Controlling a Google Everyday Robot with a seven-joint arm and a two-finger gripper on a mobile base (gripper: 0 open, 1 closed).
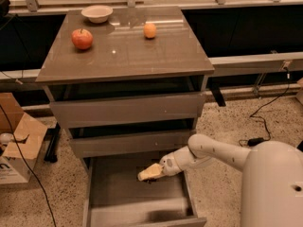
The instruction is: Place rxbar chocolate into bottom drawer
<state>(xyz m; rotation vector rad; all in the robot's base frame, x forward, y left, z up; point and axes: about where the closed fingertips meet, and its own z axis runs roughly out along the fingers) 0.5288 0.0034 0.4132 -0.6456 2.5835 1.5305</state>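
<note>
My gripper is going to the bottom drawer. It will let go of the rxbar chocolate on the front middle part of the bottom drawer's grey bottom (148,210).
The bottom drawer (124,195) of the grey-brown cabinet is pulled open, and its smooth grey floor shows. My gripper (150,172), cream-coloured at the tip, reaches in from the right. It hangs low over the right back part of the drawer floor. A small dark patch lies right under its tip. I cannot tell whether this is the rxbar chocolate or a shadow. No black bar shows clearly anywhere else.
The two upper drawers (128,109) are closed. On the cabinet top stand a red apple (82,38), an orange fruit (150,30) and a white bowl (97,13). A cardboard box (19,148) sits on the floor at the left. Cables (258,138) lie at the right.
</note>
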